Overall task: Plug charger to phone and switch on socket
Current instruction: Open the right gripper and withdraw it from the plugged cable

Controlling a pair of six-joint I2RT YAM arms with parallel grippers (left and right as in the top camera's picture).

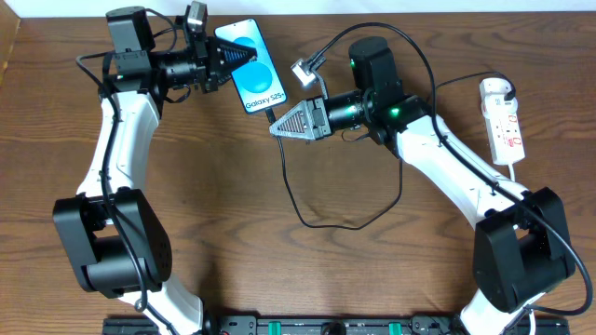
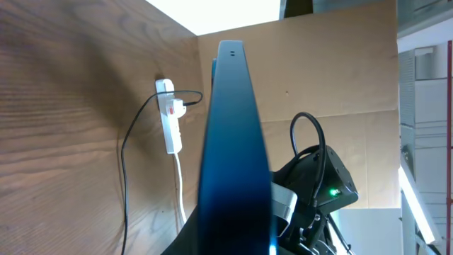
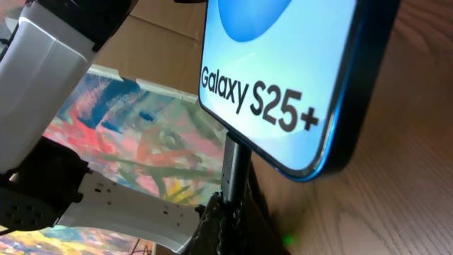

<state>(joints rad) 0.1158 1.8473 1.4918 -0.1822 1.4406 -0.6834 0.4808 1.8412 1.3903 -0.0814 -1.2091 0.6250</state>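
Observation:
Next, I release the phone, which is held tilted above the wooden table now, from my left gripper on the wooden table (image 1: 267, 155), next to the upper part of the black charger cable.
The phone (image 1: 256, 67) has a bright blue screen reading "Galaxy S25+" and is held tilted above the wooden table. My left gripper (image 1: 230, 58) is shut on its top end. In the left wrist view the phone (image 2: 233, 134) shows edge-on. My right gripper (image 1: 279, 125) is shut on the charger's plug tip (image 3: 234, 164), which meets the phone's bottom edge (image 3: 283, 152). The black charger cable (image 1: 321, 223) loops across the table to the white socket strip (image 1: 504, 123) at the right. The strip (image 2: 170, 120) also shows in the left wrist view, with the cable entering it.
The strip's white cord (image 1: 518, 173) runs down past my right arm. A cardboard wall (image 2: 318, 78) stands beyond the table's right edge. The cable loop lies in the table's middle, between both arms.

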